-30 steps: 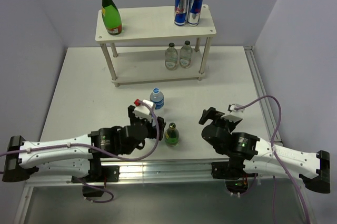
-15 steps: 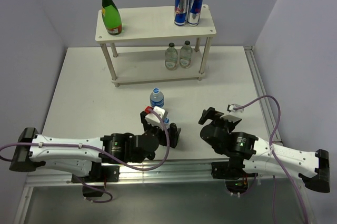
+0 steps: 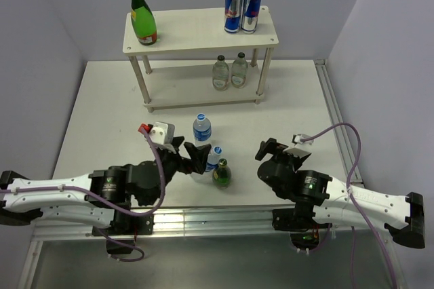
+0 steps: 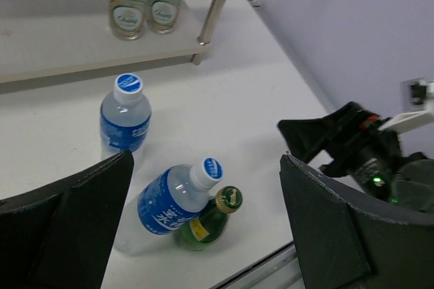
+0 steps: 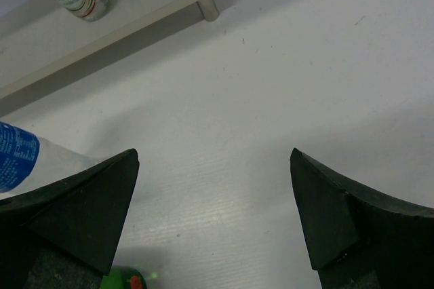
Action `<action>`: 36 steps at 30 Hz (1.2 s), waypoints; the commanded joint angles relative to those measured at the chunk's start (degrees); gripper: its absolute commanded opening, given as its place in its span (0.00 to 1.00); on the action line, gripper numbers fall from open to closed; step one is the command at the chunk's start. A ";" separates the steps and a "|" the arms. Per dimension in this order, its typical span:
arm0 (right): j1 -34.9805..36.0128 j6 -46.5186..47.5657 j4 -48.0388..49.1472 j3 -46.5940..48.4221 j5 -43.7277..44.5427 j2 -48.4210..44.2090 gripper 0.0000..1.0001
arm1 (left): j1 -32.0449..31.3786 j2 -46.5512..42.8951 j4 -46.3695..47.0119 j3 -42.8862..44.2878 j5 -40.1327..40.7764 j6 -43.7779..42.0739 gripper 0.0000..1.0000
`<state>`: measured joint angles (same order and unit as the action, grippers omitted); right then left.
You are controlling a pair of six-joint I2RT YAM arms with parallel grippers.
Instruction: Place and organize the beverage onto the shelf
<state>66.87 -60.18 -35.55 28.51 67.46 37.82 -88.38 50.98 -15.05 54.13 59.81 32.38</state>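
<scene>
The left gripper will grasp the neck [image 3: 222, 167] [image 4: 220, 207], below the cap, of the green bottle that stands against the tilted blue-label bottle.
The cream shelf [image 3: 196, 28] holds one green bottle [image 3: 143, 21] on its top board and two clear pale bottles [image 3: 229, 71] on the lower one. On the table, a blue-label bottle [image 3: 202, 128] stands upright. A second blue-label bottle [image 4: 169, 201] leans tilted against another green bottle [image 4: 207, 224], cap beside cap. My left gripper [image 3: 192, 153] hovers open just left of and above that pair, touching neither. Right of them, low over bare table, my right gripper [image 3: 268, 150] is open and empty [image 5: 214, 157].
Two blue-and-silver cans [image 3: 242, 10] stand on the right end of the top board. A shelf leg [image 4: 217, 11] rises near the clear bottles. The table's metal front rail [image 3: 224, 216] runs just in front of the leaning pair.
My left arm swung right over the green bottle, then drew back left. A blue-label bottle now shows leaning on the green bottle. The right arm has stayed put.
</scene>
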 commanded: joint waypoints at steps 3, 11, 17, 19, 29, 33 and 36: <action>0.28 -0.90 1.80 -0.39 1.97 0.50 1.00 | -0.83 1.82 3.53 0.54 -10.05 -3.29 0.96; 0.28 -0.81 1.89 -0.48 2.06 0.59 1.00 | -7.68 15.01 6.34 -3.67 -9.20 3.29 0.97; 0.28 -0.72 2.24 -0.74 1.88 0.50 1.00 | -10.23 16.25 4.07 -6.75 -2.44 10.59 0.97; 0.28 -0.81 2.24 -0.83 1.80 0.32 1.00 | -10.59 16.08 4.23 -8.33 -0.32 12.87 0.97; 0.28 -0.81 2.59 -1.00 1.62 0.41 1.00 | -10.76 20.99 10.91 -11.24 9.44 17.02 0.97; 0.28 -0.72 2.77 -1.18 1.62 0.41 1.00 | -9.80 24.16 14.52 -10.36 8.31 13.50 0.98; 0.28 -0.46 2.94 -1.27 1.44 0.41 1.00 | -8.74 26.27 19.78 -9.83 7.08 9.74 0.98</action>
<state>66.87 -60.16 -34.24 27.62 67.40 38.13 -98.04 76.12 -1.93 41.95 65.87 45.52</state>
